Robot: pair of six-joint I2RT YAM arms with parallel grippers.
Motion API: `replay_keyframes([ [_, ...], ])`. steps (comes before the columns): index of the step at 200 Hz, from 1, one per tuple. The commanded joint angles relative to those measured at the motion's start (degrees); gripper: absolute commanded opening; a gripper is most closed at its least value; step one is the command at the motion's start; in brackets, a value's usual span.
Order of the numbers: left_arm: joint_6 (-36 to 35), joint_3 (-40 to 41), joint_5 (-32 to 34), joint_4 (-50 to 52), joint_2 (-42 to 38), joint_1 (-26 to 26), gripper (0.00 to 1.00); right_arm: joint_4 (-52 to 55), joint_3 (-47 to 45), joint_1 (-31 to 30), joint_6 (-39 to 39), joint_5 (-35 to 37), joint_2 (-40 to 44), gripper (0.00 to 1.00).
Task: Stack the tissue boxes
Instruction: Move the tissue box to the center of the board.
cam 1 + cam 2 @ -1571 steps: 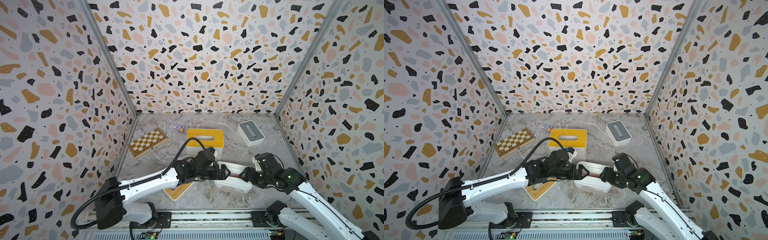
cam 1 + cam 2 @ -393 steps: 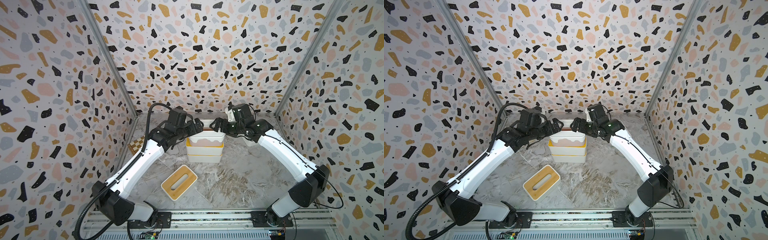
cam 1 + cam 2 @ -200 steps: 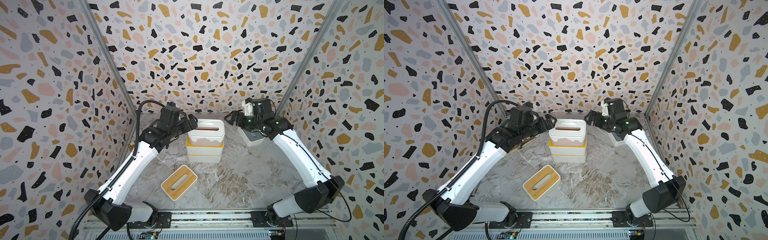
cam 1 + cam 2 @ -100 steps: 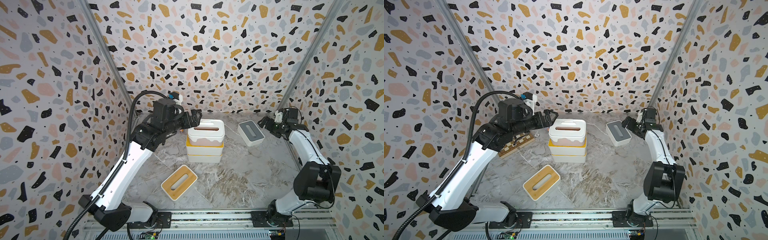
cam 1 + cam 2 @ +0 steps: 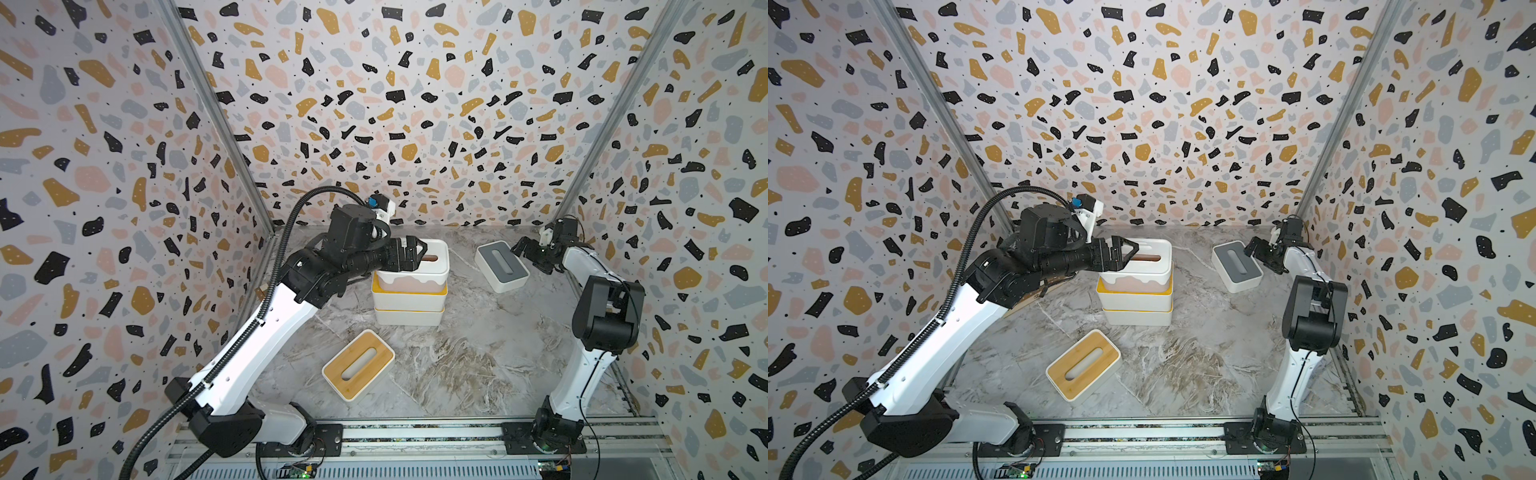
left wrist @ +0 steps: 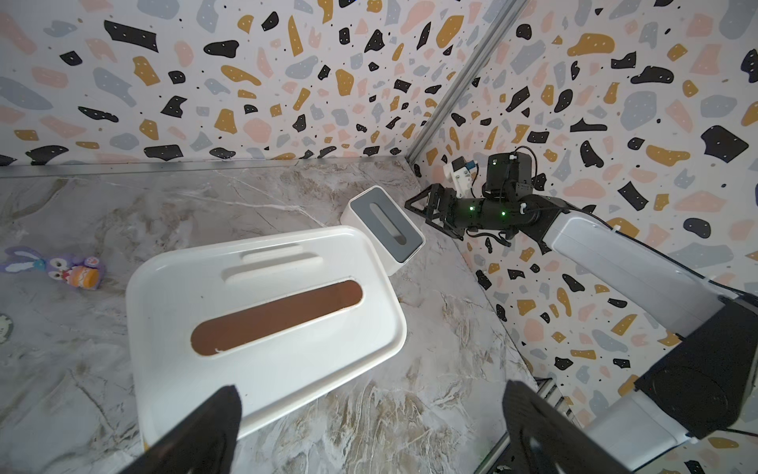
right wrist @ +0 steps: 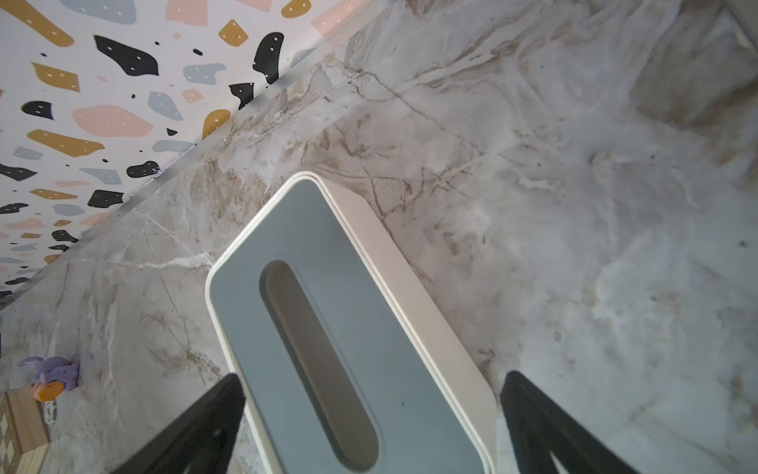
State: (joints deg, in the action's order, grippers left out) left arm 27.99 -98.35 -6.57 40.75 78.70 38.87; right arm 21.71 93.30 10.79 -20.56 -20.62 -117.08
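Next, I close my right gripper on the grey-lidded box's long side (image 5: 513, 261) (image 7: 377, 347) beside my right arm, with one finger in the slot of its lid.
Three tissue boxes are stacked mid-table: a white one with pink sides (image 5: 415, 268) (image 6: 262, 312) on top of two yellow-lidded ones (image 5: 409, 296) (image 5: 409, 319). My left gripper (image 5: 417, 253) (image 5: 1128, 250) (image 6: 371, 410) hangs open over the top box's left end, holding nothing. A grey-lidded box (image 5: 500, 266) (image 5: 1236, 266) (image 7: 328, 328) lies at the back right. My right gripper (image 5: 530, 254) (image 5: 1260, 249) (image 7: 373, 394) is open, its fingers just off that box's right side. A light-wood-lidded box (image 5: 358, 365) (image 5: 1083, 365) lies alone at the front.
A small purple toy (image 6: 61, 269) (image 7: 51, 375) lies near the back wall. The checkered chessboard (image 7: 20, 427) is at the left, mostly hidden under my left arm in both top views. Patterned walls enclose three sides, and a metal rail (image 5: 415, 436) runs along the front.
Both grippers let go of the pink-sided box on the stack. The right arm swung away to the far right and closed in on the grey box. The left gripper edged back over the top box.
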Motion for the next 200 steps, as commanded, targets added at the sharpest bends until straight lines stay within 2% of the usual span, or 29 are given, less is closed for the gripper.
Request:
replay_keyframes([
  [1,-0.9,1.0,0.2,-1.3,-1.6,0.3,1.00,1.4,5.0,0.2,0.4,-1.6,-2.1,0.99],
  [46,-1.9,1.7,2.6,0.1,-2.5,0.3,0.99,3.2,5.8,-1.8,0.0,-3.8,-3.3,0.99],
  [111,-5.2,1.8,6.8,3.3,-4.3,0.3,0.99,2.1,-6.4,-7.7,-1.2,-2.2,6.6,0.97],
  [122,-5.3,1.8,7.4,3.8,-4.4,0.2,1.00,2.0,-8.7,-9.4,-1.5,-0.3,8.8,0.95],
  [152,-5.3,1.8,7.5,3.6,-4.4,0.2,0.99,3.9,-10.0,-12.7,-0.9,10.5,12.2,0.92],
  [200,-5.2,2.8,10.1,3.3,-5.3,0.2,1.00,12.3,-1.8,-13.4,4.4,22.5,6.0,0.89],
])
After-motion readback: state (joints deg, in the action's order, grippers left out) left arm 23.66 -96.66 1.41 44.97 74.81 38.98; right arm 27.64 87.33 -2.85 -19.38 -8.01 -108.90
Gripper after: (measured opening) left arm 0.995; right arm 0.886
